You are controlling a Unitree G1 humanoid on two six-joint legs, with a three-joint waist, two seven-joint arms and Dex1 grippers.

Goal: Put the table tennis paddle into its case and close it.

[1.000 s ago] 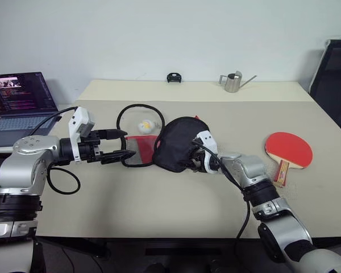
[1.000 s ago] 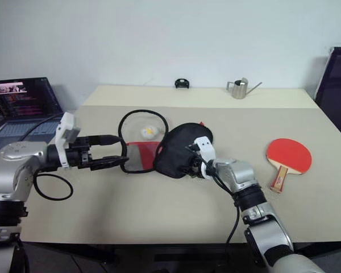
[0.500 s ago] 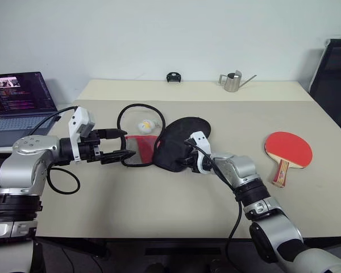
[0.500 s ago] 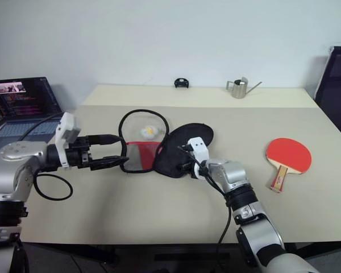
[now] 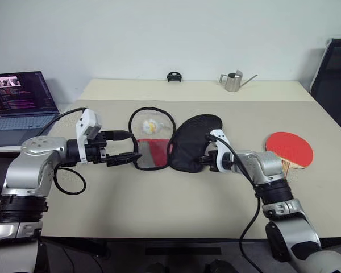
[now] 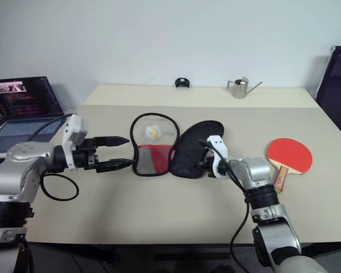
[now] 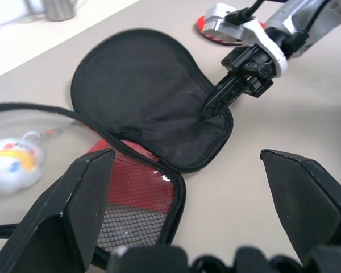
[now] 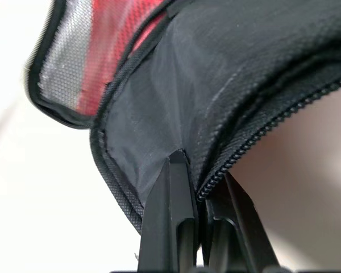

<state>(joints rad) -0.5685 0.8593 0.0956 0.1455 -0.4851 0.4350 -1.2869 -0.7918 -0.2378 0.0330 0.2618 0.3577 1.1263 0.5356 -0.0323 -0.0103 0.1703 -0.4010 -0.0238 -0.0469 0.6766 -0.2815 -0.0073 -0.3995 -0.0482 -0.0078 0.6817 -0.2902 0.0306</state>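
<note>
Next, my right gripper sets the case's black half down flat on the table, a little closer to the paddle [image 5: 216, 143].
The case [image 5: 196, 142] lies opened flat at the table's middle, black half to the right, mesh-and-red half [image 5: 152, 149] to the left. My right gripper [image 5: 207, 161] is shut on the black half's near zipper edge; in the right wrist view its fingertips [image 8: 179, 170] pinch the black fabric beside the zipper. My left gripper [image 5: 134, 145] stands open just left of the mesh half, its fingers apart and empty. The table tennis paddle [image 5: 290, 149] lies red face up on the right, behind my right forearm.
A small white and yellow toy [image 5: 150, 125] sits inside the mesh half. A laptop [image 5: 20, 105] stands at the far left, with a metal watering can [image 5: 233, 81] and a small black object [image 5: 173, 77] at the back. A black chair [image 5: 336, 79] stands at right.
My right gripper has shut on the black half's edge and drawn it rightward. The case still lies spread open and now sits farther right.
</note>
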